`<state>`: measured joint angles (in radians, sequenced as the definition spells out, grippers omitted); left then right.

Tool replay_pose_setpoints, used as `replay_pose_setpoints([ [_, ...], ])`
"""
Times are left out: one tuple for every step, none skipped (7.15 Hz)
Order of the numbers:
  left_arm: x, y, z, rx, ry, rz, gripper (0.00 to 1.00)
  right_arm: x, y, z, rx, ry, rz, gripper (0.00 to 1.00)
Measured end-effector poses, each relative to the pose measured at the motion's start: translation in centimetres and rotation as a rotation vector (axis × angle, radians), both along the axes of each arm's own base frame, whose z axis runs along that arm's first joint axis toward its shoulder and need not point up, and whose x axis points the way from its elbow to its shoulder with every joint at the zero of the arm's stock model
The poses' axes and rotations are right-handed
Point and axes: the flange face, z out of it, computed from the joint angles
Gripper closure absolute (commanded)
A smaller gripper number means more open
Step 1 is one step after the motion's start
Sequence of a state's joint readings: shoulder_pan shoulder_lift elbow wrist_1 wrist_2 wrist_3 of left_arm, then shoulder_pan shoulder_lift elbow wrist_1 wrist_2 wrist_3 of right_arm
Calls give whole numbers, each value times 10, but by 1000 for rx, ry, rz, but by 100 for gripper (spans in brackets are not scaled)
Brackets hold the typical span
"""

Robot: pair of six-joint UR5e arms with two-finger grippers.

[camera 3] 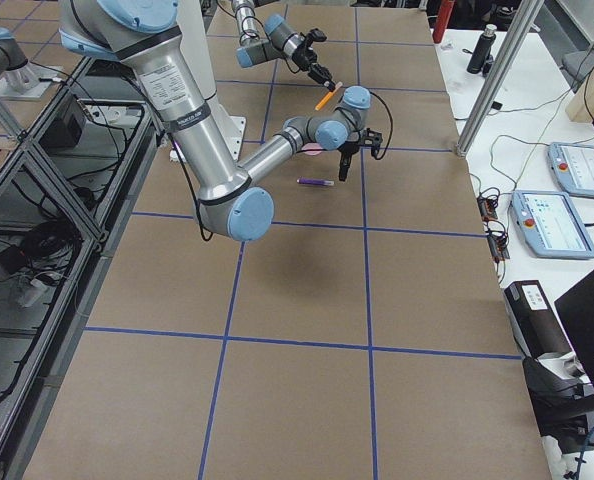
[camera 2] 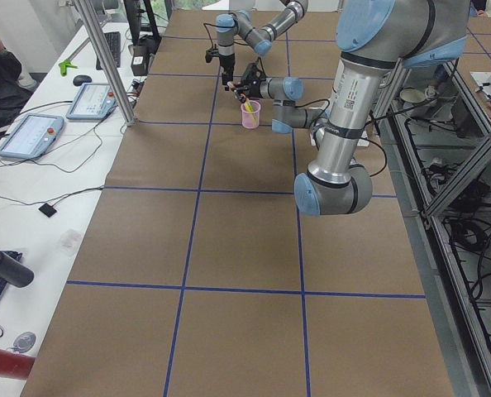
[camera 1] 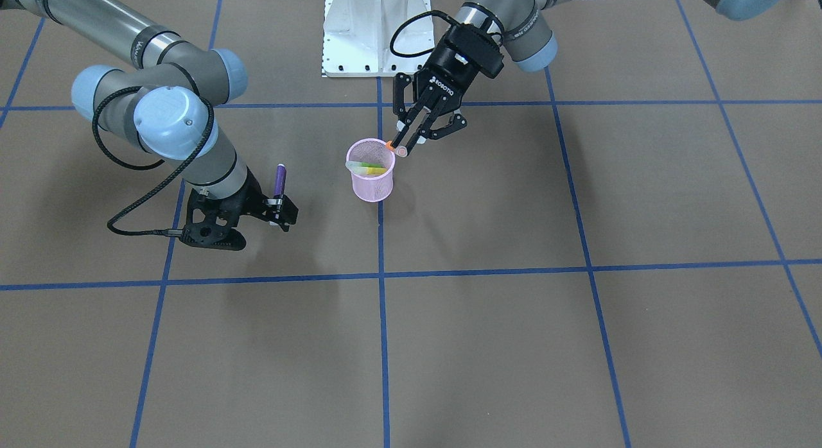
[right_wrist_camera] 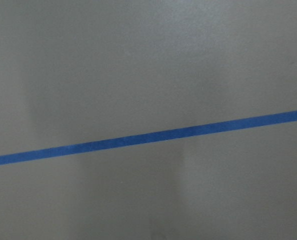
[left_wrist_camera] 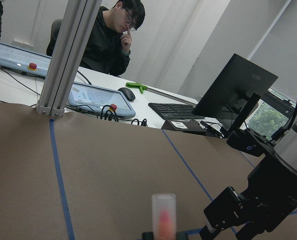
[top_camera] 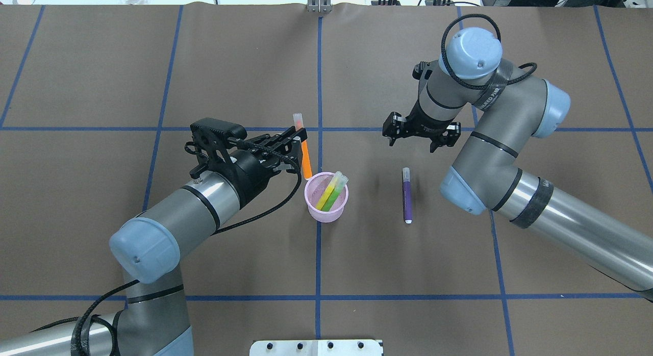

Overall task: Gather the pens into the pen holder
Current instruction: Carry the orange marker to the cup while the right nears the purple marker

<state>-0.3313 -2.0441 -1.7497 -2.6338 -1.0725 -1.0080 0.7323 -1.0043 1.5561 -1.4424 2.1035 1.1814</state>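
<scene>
My left gripper is to release the orange pen inside the pink mesh pen holder [camera 1: 376,171], next to the yellow pen.
The pink mesh pen holder [top_camera: 326,212] stands near the table's middle, with a yellow pen [top_camera: 325,196] and a green pen [top_camera: 334,195] leaning inside it. My left gripper [top_camera: 301,143] is shut on an orange pen [top_camera: 306,164] and holds it slanted just beside the holder's rim [camera 1: 370,142], its pale cap [left_wrist_camera: 163,212] pointing away from the cup. A purple pen [top_camera: 407,195] lies flat on the table right of the holder. My right gripper [top_camera: 419,135] hovers open just beyond that pen's far end, holding nothing.
Blue tape lines [top_camera: 318,244] grid the brown table. The white robot base [camera 1: 377,31] sits at the robot's edge. A person [left_wrist_camera: 111,37] sits at a side desk with pendants and a monitor [left_wrist_camera: 233,90].
</scene>
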Motion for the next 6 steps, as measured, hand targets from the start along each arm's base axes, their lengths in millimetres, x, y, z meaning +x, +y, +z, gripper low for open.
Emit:
replay_pose_setpoints([
  [6,-2,-1,-2,-4,0,100,-9,6,2,-6,0,-8,1],
  [15,-5,-2,-4,-10,-1,100,-14,10,4,-10,1,-16,1],
  [22,-7,-3,-7,-15,-2,100,-19,15,6,-13,5,-23,1],
  [27,-9,-4,-8,-17,-3,100,-24,19,10,-17,10,-32,1],
  [31,-10,-5,-8,-19,-2,100,-27,23,14,-19,15,-39,1],
  [36,-11,-5,-10,-23,-1,100,-30,25,17,-20,19,-44,1],
])
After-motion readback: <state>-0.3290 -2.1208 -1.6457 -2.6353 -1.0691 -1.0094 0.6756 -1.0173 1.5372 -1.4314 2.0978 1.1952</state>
